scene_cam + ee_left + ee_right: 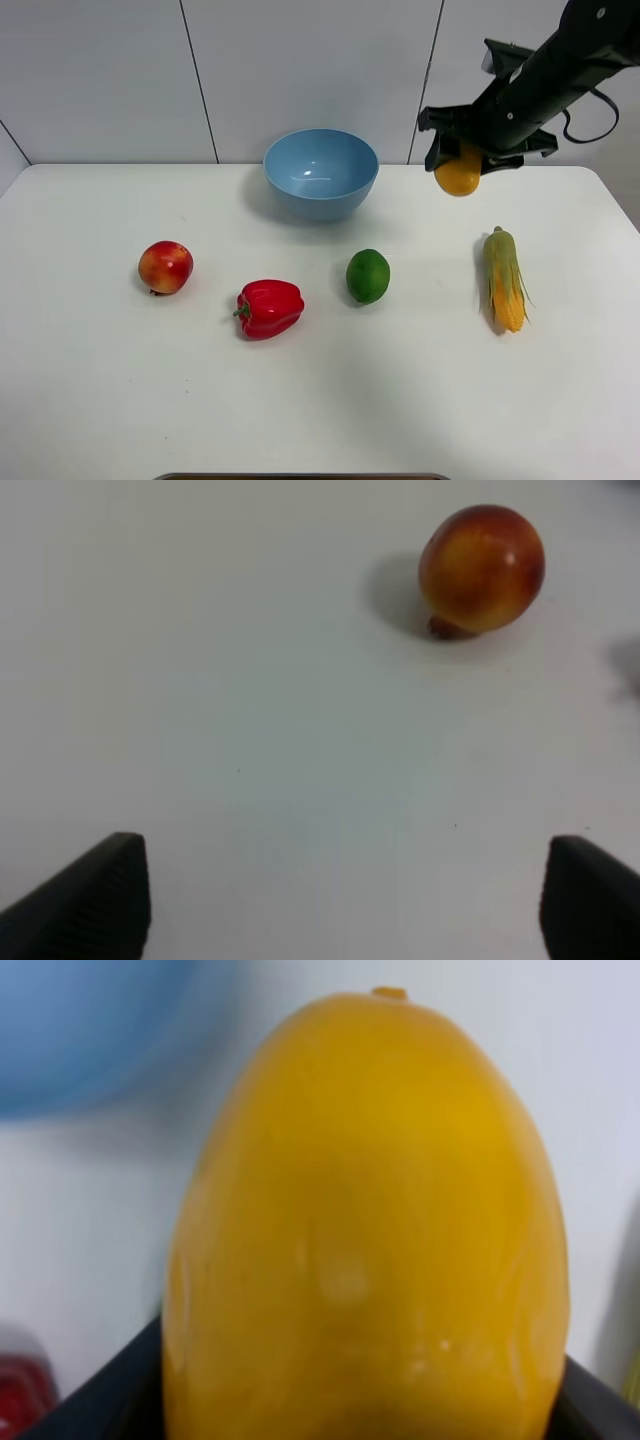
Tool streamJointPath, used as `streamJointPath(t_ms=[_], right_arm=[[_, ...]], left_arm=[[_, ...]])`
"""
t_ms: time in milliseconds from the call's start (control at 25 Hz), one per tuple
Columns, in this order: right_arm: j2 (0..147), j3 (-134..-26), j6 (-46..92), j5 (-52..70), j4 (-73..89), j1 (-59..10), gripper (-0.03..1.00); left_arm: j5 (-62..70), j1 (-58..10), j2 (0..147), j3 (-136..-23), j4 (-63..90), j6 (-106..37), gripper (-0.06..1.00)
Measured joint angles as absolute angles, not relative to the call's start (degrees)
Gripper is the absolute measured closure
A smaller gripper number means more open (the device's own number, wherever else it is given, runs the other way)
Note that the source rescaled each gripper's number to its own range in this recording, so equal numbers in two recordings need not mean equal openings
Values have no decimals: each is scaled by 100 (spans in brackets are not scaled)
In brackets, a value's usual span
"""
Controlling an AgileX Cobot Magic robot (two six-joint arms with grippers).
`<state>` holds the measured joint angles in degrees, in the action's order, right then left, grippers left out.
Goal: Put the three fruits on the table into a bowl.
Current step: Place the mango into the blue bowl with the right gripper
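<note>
My right gripper needs to let go of the mango inside the light-blue bowl [305, 181], toward the bowl's side nearest the apple-like fruit.
My right gripper [472, 150] hangs in the air to the right of the light-blue bowl [320, 172], shut on the yellow-orange mango [458, 174]. The mango [365, 1230] fills the right wrist view, with dark fingers [105, 1395] at its sides. A green lime [368, 276] lies on the white table [320, 400] in front of the bowl. At the left sits the red-and-yellow apple-like fruit [165, 267]. The left wrist view shows that fruit [482, 570] well ahead of my left gripper [345, 885], whose fingers stand apart with nothing between them. The left arm is out of the high view.
A glossy red bell pepper [269, 308] lies between the apple-like fruit and the lime. A green-husked corn cob [503, 279] lies at the right, below the held mango. The bowl stands near the table's far edge.
</note>
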<state>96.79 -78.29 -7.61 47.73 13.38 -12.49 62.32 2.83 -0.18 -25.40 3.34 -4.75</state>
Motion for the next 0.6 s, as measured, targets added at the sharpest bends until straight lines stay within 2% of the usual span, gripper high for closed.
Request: streamJointPath(t_ms=[320, 600], right_arm=[[10325, -8981, -361, 4919, 1386, -1271, 97], [11302, -9867, 0, 4776, 1592, -1563, 97]], left_arm=[[6232, 283, -18, -2540, 334, -475, 79], [6232, 283, -18, -2540, 334, -475, 78]])
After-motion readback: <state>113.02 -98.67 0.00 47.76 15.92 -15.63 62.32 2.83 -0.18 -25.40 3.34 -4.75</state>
